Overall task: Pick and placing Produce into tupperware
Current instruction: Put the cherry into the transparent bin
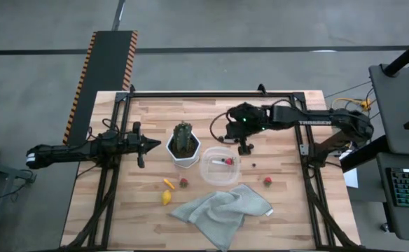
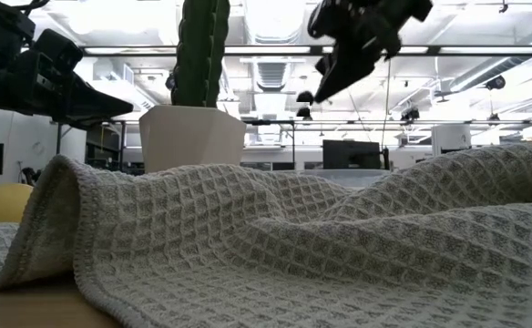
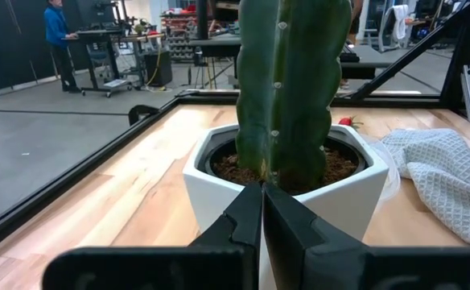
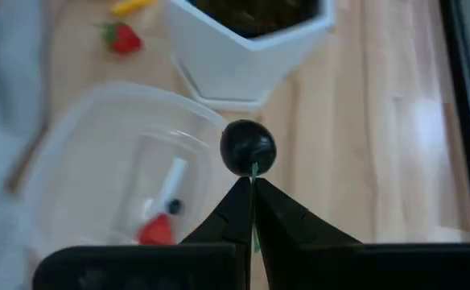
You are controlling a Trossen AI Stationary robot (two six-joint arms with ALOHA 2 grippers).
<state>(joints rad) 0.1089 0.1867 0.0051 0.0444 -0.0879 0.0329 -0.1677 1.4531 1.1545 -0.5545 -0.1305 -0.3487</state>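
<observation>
My right gripper is to let go of the dark round berry in the clear tub (image 1: 223, 156) (image 4: 199, 201), just past the small dark berry.
The clear tub (image 1: 220, 166) stands right of the white cactus pot (image 1: 183, 147) and holds a red strawberry (image 4: 156, 231) and a small dark berry (image 4: 175, 207). My right gripper (image 1: 245, 147) hovers over the tub's far right corner, shut on a dark round berry (image 4: 249, 147). Two more strawberries (image 1: 183, 183) (image 1: 267, 181) and two yellow pieces (image 1: 167, 191) lie on the table near the tub. My left gripper (image 1: 148, 145) is shut and hangs level just left of the pot, touching nothing that shows. My right gripper pinches the dark berry's thin green stem (image 4: 253, 171) between its two fingertips. The round berry sticks out just past the tips. It is lifted clear, above the tub's rim (image 4: 207, 121) and the bare wood beside the pot.
A grey waffle-weave towel (image 1: 222, 210) lies crumpled at the table's near edge and fills the low view. The tall green cactus (image 3: 283, 89) rises from the pot between the two arms. A black frame runs along the table's edges (image 1: 211, 92).
</observation>
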